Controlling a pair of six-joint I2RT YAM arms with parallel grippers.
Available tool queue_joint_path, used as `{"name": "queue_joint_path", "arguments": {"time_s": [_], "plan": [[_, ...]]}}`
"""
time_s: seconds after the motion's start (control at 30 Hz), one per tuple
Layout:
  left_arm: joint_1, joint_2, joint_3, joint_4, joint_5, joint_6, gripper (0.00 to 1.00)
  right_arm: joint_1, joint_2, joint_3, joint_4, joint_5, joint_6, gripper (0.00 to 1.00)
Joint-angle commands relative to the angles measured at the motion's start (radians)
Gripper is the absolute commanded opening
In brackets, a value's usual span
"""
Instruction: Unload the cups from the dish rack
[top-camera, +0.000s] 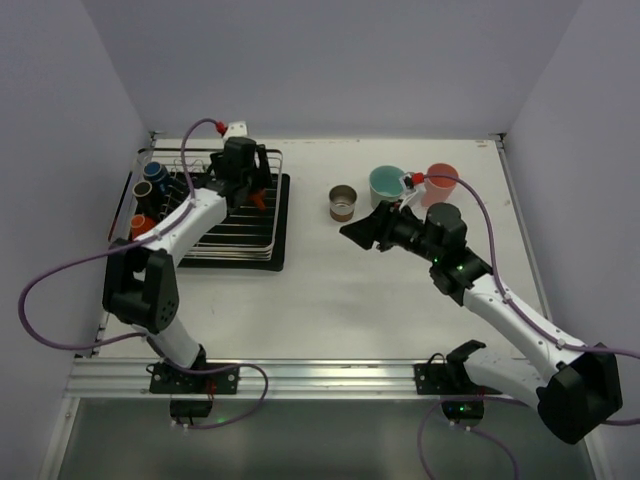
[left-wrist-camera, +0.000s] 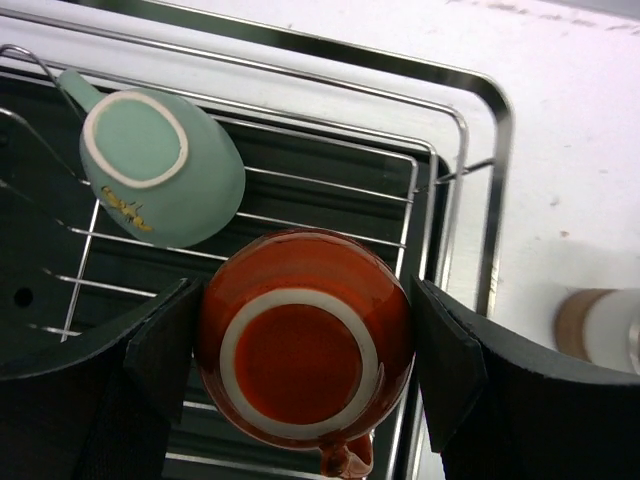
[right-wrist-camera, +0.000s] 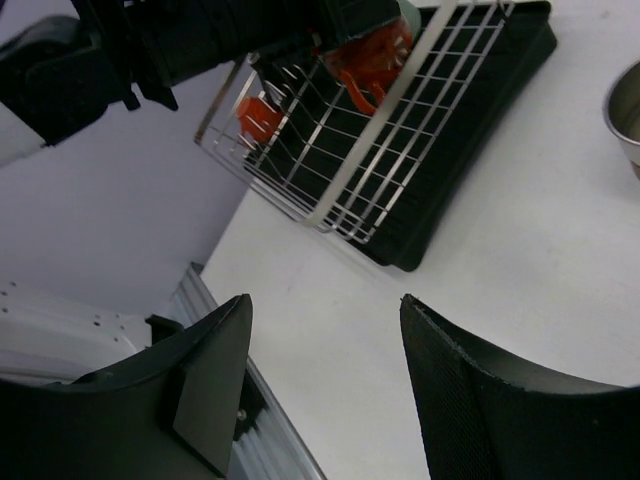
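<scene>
My left gripper is holding the orange cup by its sides, so next I should use my right gripper to grasp the orange cup's rim (right-wrist-camera: 376, 82) beside its handle.
The silver wire dish rack (top-camera: 240, 238) on its black tray stands at the far left. My left gripper (top-camera: 252, 192) is over its right end, shut on an upside-down orange cup (left-wrist-camera: 300, 350) with a white foot ring; both fingers press its sides. A teal-green mug (left-wrist-camera: 160, 165) lies upside down on the wires beside it. Blue (top-camera: 154, 173), brown (top-camera: 146, 190) and orange (top-camera: 143, 224) cups sit at the rack's left end. On the table stand a metallic cup (top-camera: 343, 202), a teal mug (top-camera: 386, 184) and a pink tumbler (top-camera: 441, 182). My right gripper (top-camera: 358, 230) is open and empty, pointing at the rack.
White walls close in the table on the left, back and right. The rack's rim (left-wrist-camera: 460, 130) runs just right of the orange cup between my left gripper's fingers. The metal rail (top-camera: 300, 375) carrying the arm bases lines the near edge. In the right wrist view the rack (right-wrist-camera: 390, 150) is far ahead.
</scene>
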Motion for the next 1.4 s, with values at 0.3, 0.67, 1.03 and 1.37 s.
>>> {"name": "queue_joint_path", "arguments": {"time_s": [0.3, 0.67, 1.03, 1.37], "plan": [[0.003, -0.557, -0.357, 0.341, 0.63, -0.356, 0.19, 0.066, 0.101, -0.029, 0.565, -0.116, 0.283, 0.64], [-0.037, -0.775, -0.67, 0.755, 0.849, -0.667, 0.19, 0.119, 0.208, -0.021, 0.692, -0.125, 0.365, 0.66], [-0.08, -0.784, -0.715, 0.832, 0.847, -0.698, 0.19, 0.208, 0.293, 0.028, 0.79, -0.183, 0.385, 0.6], [-0.094, -0.781, -0.736, 0.857, 0.849, -0.723, 0.2, 0.218, 0.362, 0.057, 0.849, -0.189, 0.38, 0.51]]}}
